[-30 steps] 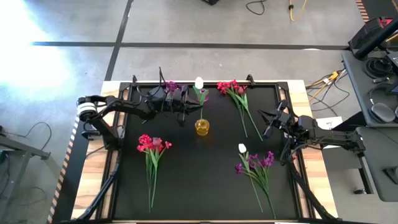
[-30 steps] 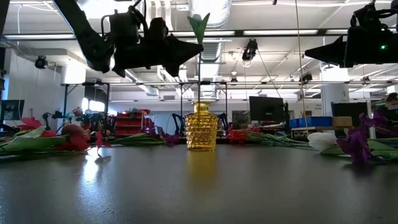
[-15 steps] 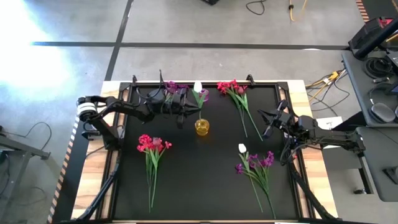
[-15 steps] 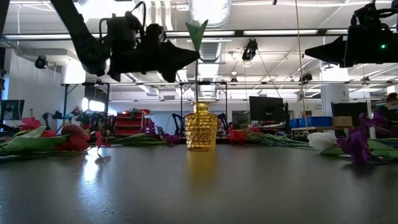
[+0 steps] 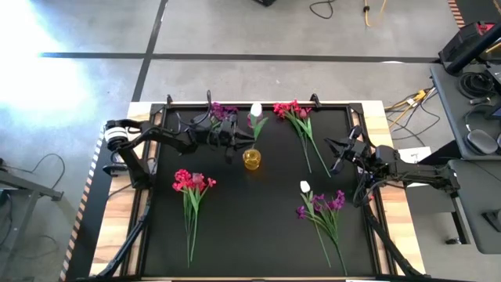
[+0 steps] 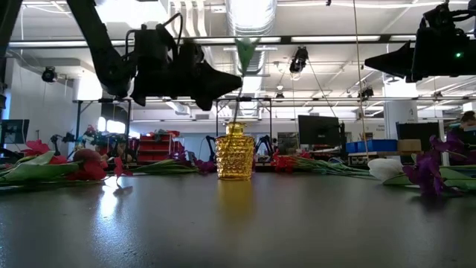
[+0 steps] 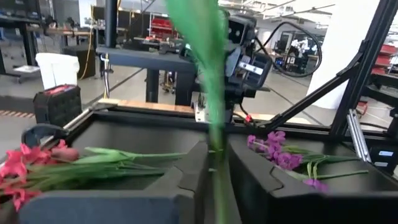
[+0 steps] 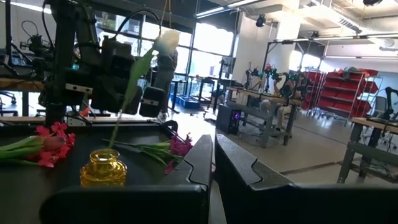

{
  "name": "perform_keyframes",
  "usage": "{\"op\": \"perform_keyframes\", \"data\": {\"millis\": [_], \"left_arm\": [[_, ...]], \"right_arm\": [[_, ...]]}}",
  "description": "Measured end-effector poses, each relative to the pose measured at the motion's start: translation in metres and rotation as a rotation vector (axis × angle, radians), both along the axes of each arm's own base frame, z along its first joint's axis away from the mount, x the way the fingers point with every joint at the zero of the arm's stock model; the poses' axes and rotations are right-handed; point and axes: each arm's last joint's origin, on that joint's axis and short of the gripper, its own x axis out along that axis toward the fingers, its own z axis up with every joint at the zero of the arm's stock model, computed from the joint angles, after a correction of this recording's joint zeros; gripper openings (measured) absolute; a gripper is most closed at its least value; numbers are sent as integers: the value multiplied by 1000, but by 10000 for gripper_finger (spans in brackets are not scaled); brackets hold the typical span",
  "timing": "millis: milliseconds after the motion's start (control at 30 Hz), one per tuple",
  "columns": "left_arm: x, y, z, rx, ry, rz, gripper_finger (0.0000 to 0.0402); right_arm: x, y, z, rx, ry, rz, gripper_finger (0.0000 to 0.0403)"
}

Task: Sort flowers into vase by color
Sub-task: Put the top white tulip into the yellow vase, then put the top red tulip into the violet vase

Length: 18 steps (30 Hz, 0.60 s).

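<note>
The red-pink tulip at the far edge of the mat is next for my right gripper, which should go to it and close on its stem (image 5: 311,139) just under the leaves.
A white flower (image 5: 255,110) stands with its green stem in the small yellow glass vase (image 5: 251,159) at the table's middle and leans toward the table's right (image 6: 248,53). My left gripper (image 5: 241,142) reaches in from the left, level, above the vase. It is slightly open, with the stem (image 7: 216,134) in the gap between its fingers. My right gripper (image 5: 337,153) waits shut at the right edge, holding nothing. Its wrist view shows the vase (image 8: 102,168) and the white bloom (image 8: 165,40). My left gripper has the white flower's stem (image 7: 215,149) between its two fingers, a little above the vase mouth. The fingers come level from the table's left and lie across the stem. Whether they touch the stem I cannot tell. The stem's lower end stands in the vase.
Lying flat on the black mat are purple flowers (image 5: 221,110) at the far edge under the left arm, red-pink ones (image 5: 291,110) at the far right, red-pink ones (image 5: 192,182) at the left, and a purple bunch (image 5: 322,205) with a white bloom (image 5: 304,186) at the near right.
My left gripper has gone down with the white flower, whose stem has sunk deeper into the vase. The flower, upright before, now leans toward the table's right. The vase has slid a little toward the table's left.
</note>
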Motion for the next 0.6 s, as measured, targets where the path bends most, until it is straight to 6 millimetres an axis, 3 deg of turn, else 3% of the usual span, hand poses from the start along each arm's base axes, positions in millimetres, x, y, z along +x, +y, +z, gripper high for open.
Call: {"op": "perform_keyframes", "data": {"millis": [367,600], "left_arm": [[4,-4,7,54,-28,-29,146],[-7,-5,19,148,-76,2,153]], "right_arm": [[0,0,0,0,1,0,13],[2,0,-5,86,13,22,13]]}}
